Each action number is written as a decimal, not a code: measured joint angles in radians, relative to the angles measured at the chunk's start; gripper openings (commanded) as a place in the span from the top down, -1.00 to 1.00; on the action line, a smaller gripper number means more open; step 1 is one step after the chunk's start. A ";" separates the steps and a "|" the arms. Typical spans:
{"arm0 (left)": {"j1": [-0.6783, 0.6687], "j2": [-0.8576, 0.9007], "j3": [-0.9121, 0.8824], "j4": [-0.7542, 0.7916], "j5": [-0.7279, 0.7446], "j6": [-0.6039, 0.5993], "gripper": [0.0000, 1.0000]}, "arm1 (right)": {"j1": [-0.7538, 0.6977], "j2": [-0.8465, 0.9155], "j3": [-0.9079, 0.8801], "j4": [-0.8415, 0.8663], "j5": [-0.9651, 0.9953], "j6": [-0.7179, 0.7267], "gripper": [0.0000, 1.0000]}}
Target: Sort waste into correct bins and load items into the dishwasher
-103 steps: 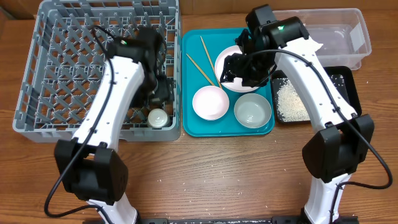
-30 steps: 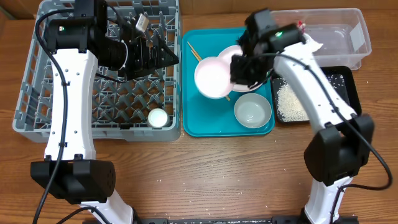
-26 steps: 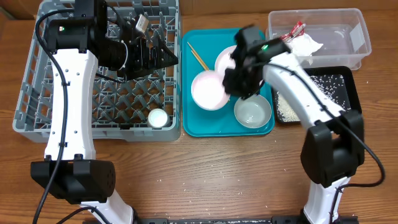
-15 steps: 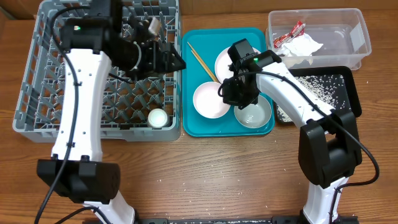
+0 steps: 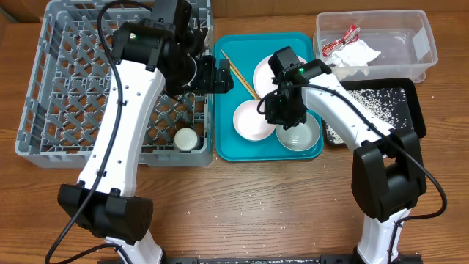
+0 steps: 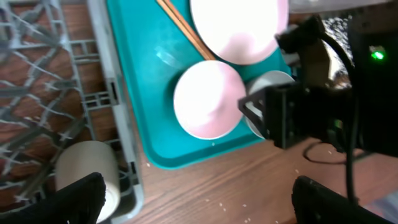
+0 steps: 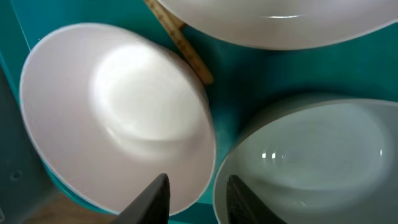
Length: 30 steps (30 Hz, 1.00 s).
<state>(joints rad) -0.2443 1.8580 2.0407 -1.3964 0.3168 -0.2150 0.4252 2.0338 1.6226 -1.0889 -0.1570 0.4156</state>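
Observation:
The pinkish bowl is next for my left gripper, which should close on the bowl's rim [image 5: 239,108] [image 6: 181,81] facing the grey dish rack, near the chopsticks.
My right gripper [image 5: 282,111] [image 7: 196,199] hangs low and open over the teal tray [image 5: 224,141], its fingers straddling the touching rims of two white bowls: a pinkish one [image 5: 252,122] [image 7: 118,118] and a greyish one [image 5: 299,133] [image 7: 311,162]. My left gripper [image 5: 218,77] [image 6: 199,204] is wide open and empty above the seam between the grey dish rack [image 5: 29,95] and the tray. The plate [image 5: 272,73] and chopsticks [image 5: 239,75] lie on the tray. The cup [image 5: 185,138] [image 6: 84,171] stands in the rack. The brown lump is not in view.
The clear tub [image 5: 418,44] at the back right holds the red-and-white wrapper [image 5: 340,40] and white napkin [image 5: 360,53]. The black tray [image 5: 407,95] beside it holds rice [image 5: 344,121]. Loose rice grains [image 5: 220,216] dot the wooden table in front.
My right gripper lifted the pinkish bowl and set it back on the teal tray beside the greyish bowl. My left arm swung right from over the rack to the tray's edge.

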 measured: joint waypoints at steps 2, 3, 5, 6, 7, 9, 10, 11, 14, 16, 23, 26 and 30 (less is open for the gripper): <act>0.001 0.000 0.000 0.008 -0.011 -0.003 -0.87 | -0.001 0.000 0.000 -0.001 -0.001 -0.001 0.45; 0.002 0.000 0.000 0.013 -0.016 -0.004 -0.86 | -0.002 0.000 0.000 -0.004 -0.004 -0.001 0.48; 0.002 0.000 0.000 0.022 -0.029 -0.004 -0.86 | -0.009 0.000 0.005 -0.016 -0.019 0.001 0.51; -0.003 0.000 0.000 0.027 -0.042 -0.004 -0.86 | -0.016 0.000 0.013 -0.031 -0.029 0.001 0.51; -0.008 0.000 0.000 0.032 -0.061 -0.004 -0.85 | -0.029 0.000 0.031 -0.053 -0.040 0.000 0.51; -0.023 0.000 0.000 0.041 -0.099 -0.004 -0.84 | -0.061 -0.003 0.081 -0.100 -0.058 -0.001 0.49; -0.036 0.000 0.000 0.046 -0.122 -0.004 -0.84 | -0.085 -0.010 0.117 -0.129 -0.064 -0.002 0.42; -0.050 0.000 0.000 0.052 -0.141 -0.005 -0.84 | -0.110 -0.023 0.149 -0.151 -0.067 -0.002 0.35; -0.103 0.002 0.000 0.073 -0.198 -0.005 -0.85 | -0.211 -0.101 0.264 -0.230 -0.074 -0.024 0.10; -0.140 0.011 0.000 0.090 -0.230 -0.004 -0.82 | -0.276 -0.168 0.325 -0.266 -0.075 -0.042 -0.02; -0.220 0.168 0.000 0.146 -0.289 0.013 -0.71 | -0.399 -0.375 0.393 -0.367 -0.072 -0.091 -0.10; -0.227 0.262 0.000 0.175 -0.299 0.041 -0.73 | -0.396 -0.364 0.389 -0.390 -0.075 -0.108 -0.18; -0.227 0.354 -0.003 0.201 -0.305 0.113 -0.67 | -0.396 -0.332 0.365 -0.393 -0.074 -0.121 -0.20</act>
<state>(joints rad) -0.4717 2.2116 2.0373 -1.1957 0.0120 -0.1020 0.0288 1.7020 1.9873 -1.4822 -0.2310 0.2951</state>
